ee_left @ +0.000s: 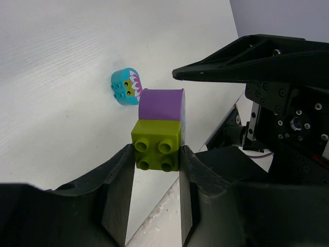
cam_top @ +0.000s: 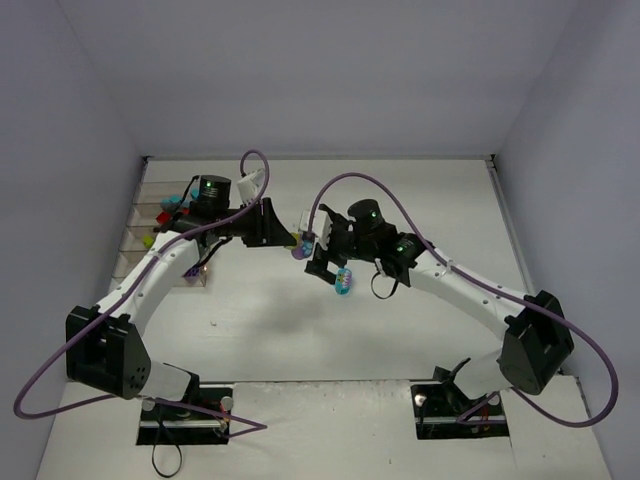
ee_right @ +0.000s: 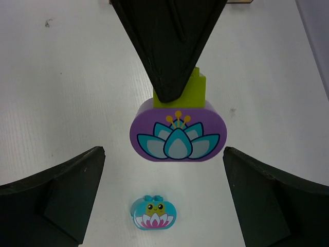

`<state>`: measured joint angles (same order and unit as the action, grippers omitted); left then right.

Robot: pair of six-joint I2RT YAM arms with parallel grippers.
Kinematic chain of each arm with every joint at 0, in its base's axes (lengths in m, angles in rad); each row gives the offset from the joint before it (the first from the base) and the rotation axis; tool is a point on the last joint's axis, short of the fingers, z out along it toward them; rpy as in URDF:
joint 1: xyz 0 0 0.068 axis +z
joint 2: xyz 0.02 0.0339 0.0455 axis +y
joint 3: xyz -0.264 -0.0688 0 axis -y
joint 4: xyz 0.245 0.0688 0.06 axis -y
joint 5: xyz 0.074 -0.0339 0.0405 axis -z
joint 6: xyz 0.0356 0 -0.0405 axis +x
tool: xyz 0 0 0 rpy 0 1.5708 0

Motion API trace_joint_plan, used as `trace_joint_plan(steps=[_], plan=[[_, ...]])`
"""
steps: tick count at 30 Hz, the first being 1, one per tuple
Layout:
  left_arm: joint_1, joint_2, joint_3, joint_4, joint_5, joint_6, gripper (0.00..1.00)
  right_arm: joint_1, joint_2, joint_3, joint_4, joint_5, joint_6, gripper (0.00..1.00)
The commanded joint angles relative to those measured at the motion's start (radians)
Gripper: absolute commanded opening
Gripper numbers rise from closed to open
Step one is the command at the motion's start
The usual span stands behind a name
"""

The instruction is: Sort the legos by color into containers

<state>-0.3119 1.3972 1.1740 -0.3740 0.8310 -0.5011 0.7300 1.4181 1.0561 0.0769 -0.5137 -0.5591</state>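
My left gripper should release the lime green brick in the clear container [cam_top: 167,242] that has the other lime bricks in it.
My left gripper [ee_left: 157,154] is shut on a lime green brick [ee_left: 158,145] with a purple lotus brick [ee_left: 162,105] stuck to its far end, held above the table. In the right wrist view the purple brick [ee_right: 177,132] hangs between my open right gripper [ee_right: 163,154] fingers without touching them, the lime brick [ee_right: 195,92] behind it. A cyan frog brick [ee_right: 154,212] lies on the table below; it also shows in the left wrist view [ee_left: 126,87] and the top view [cam_top: 343,280]. The clear containers [cam_top: 135,240] stand at the far left.
The containers hold a few bricks: cyan [cam_top: 172,201], red [cam_top: 160,215], lime [cam_top: 148,240], purple [cam_top: 188,272]. In the top view the left gripper [cam_top: 290,235] and right gripper [cam_top: 322,260] meet mid-table. Grey walls close in the table at the back and sides.
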Motion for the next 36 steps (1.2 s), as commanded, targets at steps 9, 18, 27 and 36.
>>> trace_joint_plan(steps=[9, 18, 27, 36], plan=[[-0.026, -0.032, 0.044, 0.02, 0.025, 0.001, 0.0, 0.026, 0.07, 0.108, 0.044, 0.007, -0.05, 0.89], [-0.036, -0.033, 0.035, 0.037, 0.02, -0.013, 0.0, 0.026, 0.087, 0.114, 0.067, 0.011, -0.048, 0.69], [-0.036, -0.026, 0.038, 0.038, 0.011, -0.016, 0.0, 0.023, 0.059, 0.065, 0.075, 0.035, -0.053, 0.0], [-0.032, -0.023, 0.081, -0.02, -0.01, 0.019, 0.0, -0.015, 0.009, -0.118, 0.07, 0.096, -0.012, 0.0]])
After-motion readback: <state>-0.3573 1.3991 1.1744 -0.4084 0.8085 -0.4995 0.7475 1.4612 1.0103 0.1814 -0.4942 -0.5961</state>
